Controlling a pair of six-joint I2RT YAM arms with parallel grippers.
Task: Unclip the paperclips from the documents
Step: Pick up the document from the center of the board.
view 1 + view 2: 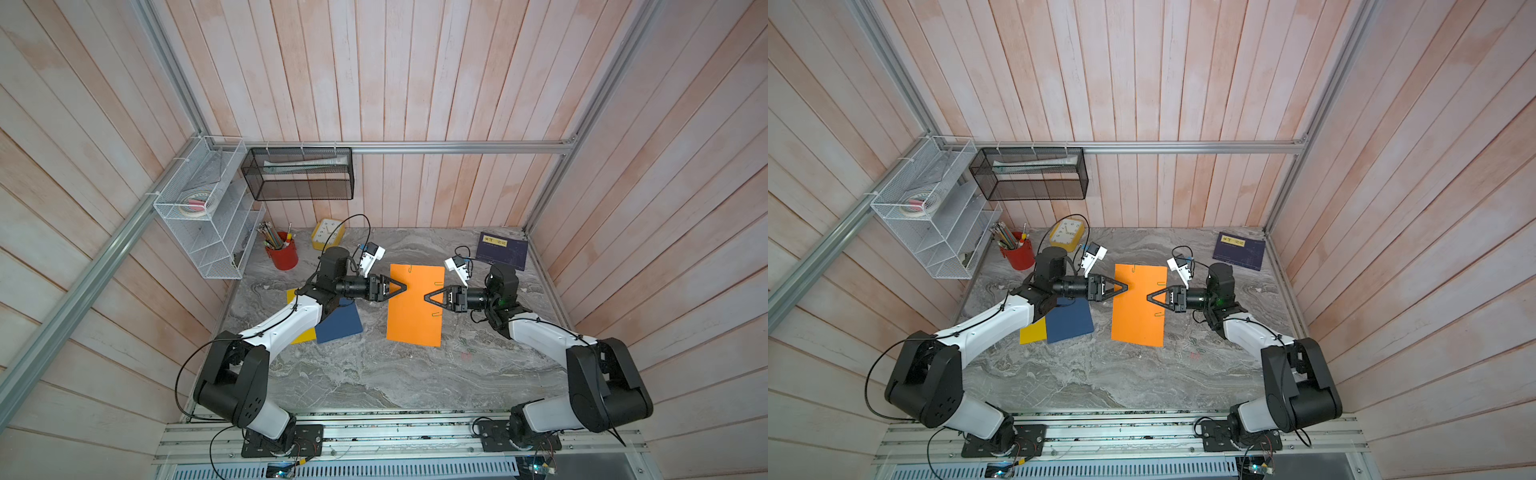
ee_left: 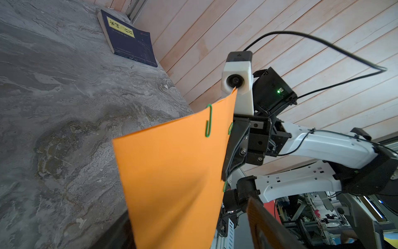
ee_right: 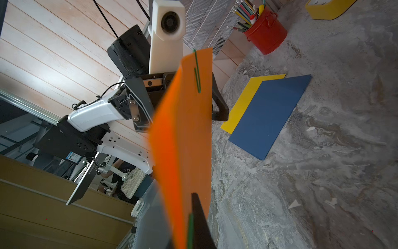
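The robot's right gripper holds the orange document by the paperclips' edge, so its left gripper should take the opposite edge (image 1: 389, 289), freeing the right gripper to pull paperclips.
The orange document (image 1: 415, 307) (image 1: 1138, 307) hangs in the air between both arms. My right gripper (image 1: 426, 297) (image 1: 1148, 297) is shut on its right side, between two green paperclips (image 1: 438, 284) (image 1: 436, 313) on that edge. A third green paperclip (image 2: 208, 120) (image 3: 197, 73) sits on the far edge. My left gripper (image 1: 404, 286) (image 3: 181, 110) is open, one finger on each side of the sheet's left edge. The blue document (image 1: 338, 326) lies on the yellow document (image 1: 301, 334) under the left arm. A few loose paperclips (image 1: 451, 355) lie on the marble to the right.
A red cup of pencils (image 1: 282, 251) and a yellow and white object (image 1: 327, 233) stand at the back left. A navy booklet (image 1: 502, 250) lies at the back right. A white wire rack (image 1: 208, 208) and a black mesh basket (image 1: 299, 172) hang on the walls.
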